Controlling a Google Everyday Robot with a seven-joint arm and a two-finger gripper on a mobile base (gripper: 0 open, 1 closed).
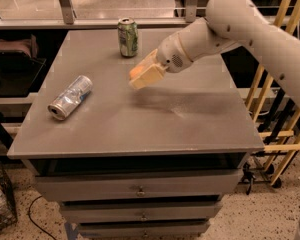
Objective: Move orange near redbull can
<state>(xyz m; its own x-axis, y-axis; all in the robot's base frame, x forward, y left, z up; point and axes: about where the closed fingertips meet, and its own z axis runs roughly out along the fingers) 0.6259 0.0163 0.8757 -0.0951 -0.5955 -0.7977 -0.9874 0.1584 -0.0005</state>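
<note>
Next, my gripper lets go of the orange on the grey table (107,93), close beside the far end of the redbull can.
My gripper (140,76) hangs above the middle of the grey table (190,119), reaching in from the right on a white arm. Its cream fingers (148,76) are shut on the orange (137,71), which shows as an orange patch between them at the tip. The redbull can (70,97), silver with blue patches and dented, lies on its side near the table's left edge. The gripper with the orange is to the right of that can, well apart from it and off the tabletop.
A green and white can (127,36) stands upright at the back middle of the table. Drawers (140,189) sit below the tabletop. Wooden rails (277,134) stand to the right. A dark shelf (15,59) is at the left.
</note>
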